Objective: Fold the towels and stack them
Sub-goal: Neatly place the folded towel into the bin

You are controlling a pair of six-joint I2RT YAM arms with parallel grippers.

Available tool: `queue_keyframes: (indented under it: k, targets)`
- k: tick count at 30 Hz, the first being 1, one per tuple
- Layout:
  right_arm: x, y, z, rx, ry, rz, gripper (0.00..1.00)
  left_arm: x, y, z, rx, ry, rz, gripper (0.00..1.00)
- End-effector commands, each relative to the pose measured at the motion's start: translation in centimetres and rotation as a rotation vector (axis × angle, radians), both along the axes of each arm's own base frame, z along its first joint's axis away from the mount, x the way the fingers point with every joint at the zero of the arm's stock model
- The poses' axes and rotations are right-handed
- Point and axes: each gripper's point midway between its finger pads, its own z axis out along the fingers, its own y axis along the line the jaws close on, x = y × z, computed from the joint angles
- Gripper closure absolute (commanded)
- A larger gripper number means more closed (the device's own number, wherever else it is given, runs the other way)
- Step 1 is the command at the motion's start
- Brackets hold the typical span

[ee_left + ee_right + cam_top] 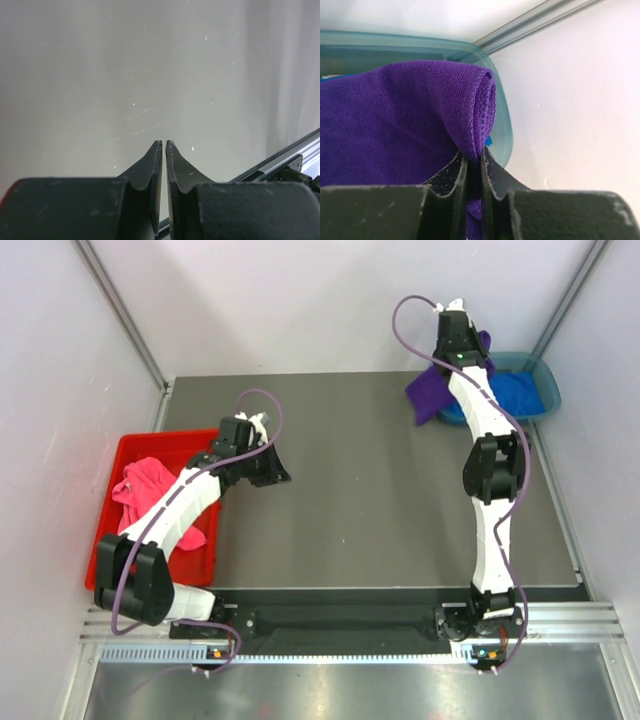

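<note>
Next, I lay the purple towel flat on the royal blue towel in the teal tray point(488, 396) with my right gripper.
A purple towel point(430, 390) hangs over the near left corner of the teal tray point(545, 380). My right gripper point(462, 352) is above it. In the right wrist view the right gripper point(481, 150) is shut on a rolled, stitched edge of the purple towel point(395, 125). A royal blue towel point(515, 392) lies in the tray. A pink towel point(140, 490) lies crumpled in the red bin point(130, 445). My left gripper point(278, 476) hovers over the table beside the bin. In its wrist view the left gripper point(164, 142) is shut with nothing between the fingers.
The grey table top point(370, 500) lies between the two arms. White walls enclose the table on three sides. The teal tray rim point(502, 120) sits close to the right wall. An aluminium rail point(280, 162) runs along the near edge.
</note>
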Motion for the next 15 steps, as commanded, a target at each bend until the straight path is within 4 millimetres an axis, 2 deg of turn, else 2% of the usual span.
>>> queue_keyframes:
  k: [1, 10, 15]
  targets:
    - [-2.1, -1.3, 8.5, 0.008, -0.174, -0.026, 1.0, 0.4, 0.0, 0.4, -0.007, -0.019, -0.013, 0.88]
    - [-2.2, -3.3, 8.1, 0.02, -0.185, -0.045, 1.0, 0.3, -0.1, 0.0, -0.008, -0.008, -0.017, 0.88]
    - [-1.4, -4.7, 5.6, 0.045, -0.166, -0.052, 1.0, 0.3, -0.2, -0.1, -0.011, -0.003, -0.018, 0.88]
